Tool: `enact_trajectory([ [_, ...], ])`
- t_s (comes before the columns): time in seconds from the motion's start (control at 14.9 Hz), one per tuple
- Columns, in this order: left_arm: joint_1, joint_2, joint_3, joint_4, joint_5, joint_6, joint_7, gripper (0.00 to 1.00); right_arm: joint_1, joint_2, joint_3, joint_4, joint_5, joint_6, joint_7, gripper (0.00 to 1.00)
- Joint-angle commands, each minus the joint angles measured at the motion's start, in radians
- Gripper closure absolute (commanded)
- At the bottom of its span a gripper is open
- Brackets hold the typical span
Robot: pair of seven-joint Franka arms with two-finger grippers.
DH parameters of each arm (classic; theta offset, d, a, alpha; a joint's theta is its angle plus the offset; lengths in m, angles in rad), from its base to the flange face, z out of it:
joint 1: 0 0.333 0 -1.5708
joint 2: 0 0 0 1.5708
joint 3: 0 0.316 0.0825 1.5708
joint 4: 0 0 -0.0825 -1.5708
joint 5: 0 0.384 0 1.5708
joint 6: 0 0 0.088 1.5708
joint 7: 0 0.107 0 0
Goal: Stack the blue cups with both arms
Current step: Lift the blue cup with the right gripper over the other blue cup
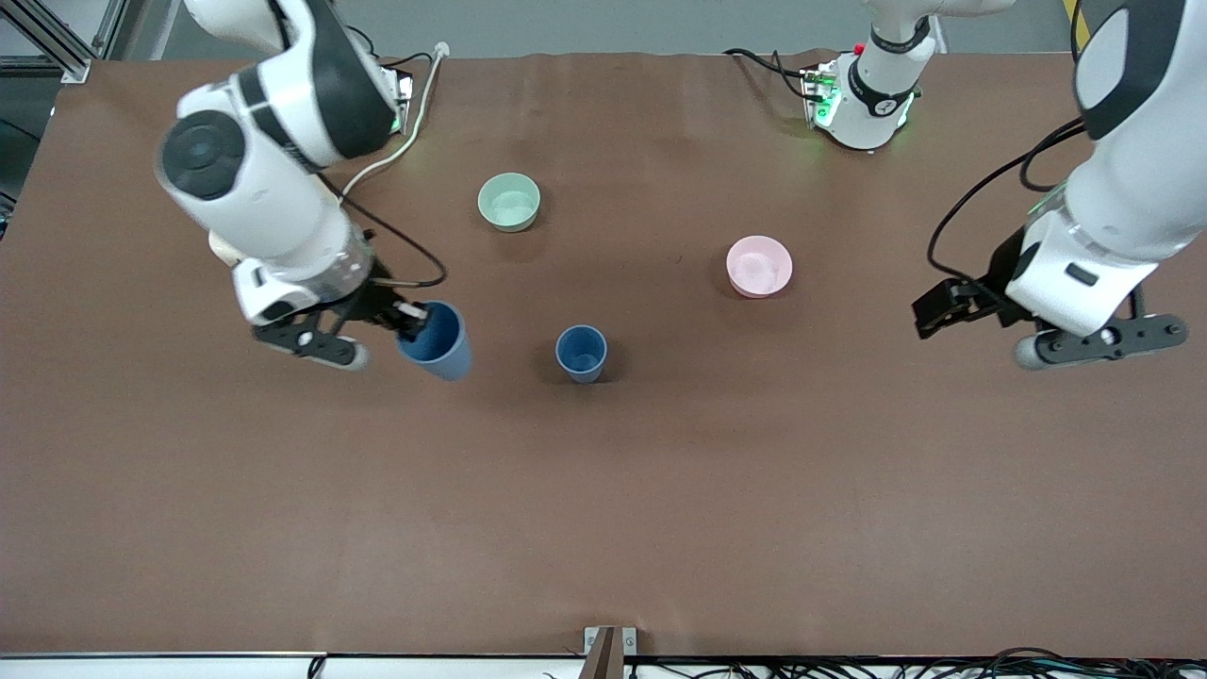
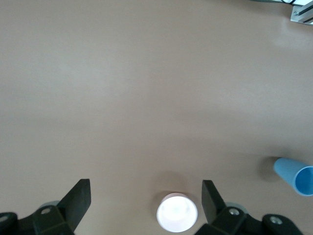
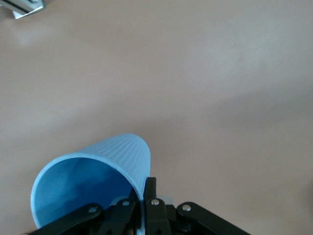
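The robot's right gripper will release its blue cup inside the standing blue cup (image 1: pixel 582 350) near the middle of the table.
One blue cup (image 1: pixel 581 354) stands upright near the middle of the table. It also shows at the edge of the left wrist view (image 2: pixel 292 174). My right gripper (image 1: pixel 411 322) is shut on the rim of the other blue cup (image 1: pixel 439 343), one finger inside and one outside. It holds this cup tilted beside the standing one, toward the right arm's end. The right wrist view shows the held cup (image 3: pixel 98 169) pinched in the right gripper (image 3: pixel 145 188). My left gripper (image 1: pixel 1108 341) is open and empty, up over the left arm's end; the left gripper (image 2: pixel 145 192) shows wide apart.
A mint-green bowl (image 1: pixel 509 201) stands farther from the front camera than the cups. A pink bowl (image 1: pixel 759 266) stands toward the left arm's end and shows in the left wrist view (image 2: pixel 177 213). A white cable (image 1: pixel 401 151) lies by the right arm's base.
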Motion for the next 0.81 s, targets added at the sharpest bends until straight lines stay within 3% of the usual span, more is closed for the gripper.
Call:
enact_trajectory([
  [0.0, 0.047, -0.099, 0.011, -0.033, 0.015, -0.031, 0.116, 0.00, 0.131, 0.080, -0.009, 0.009, -0.031, 0.080, 0.214, 1.00],
  [0.27, 0.064, -0.157, 0.014, -0.061, 0.015, -0.116, 0.170, 0.00, 0.230, 0.190, -0.009, 0.041, -0.097, 0.163, 0.371, 1.00],
  [0.74, 0.066, -0.274, 0.024, -0.292, 0.005, 0.010, 0.244, 0.00, 0.250, 0.241, -0.011, 0.030, -0.102, 0.217, 0.376, 1.00],
])
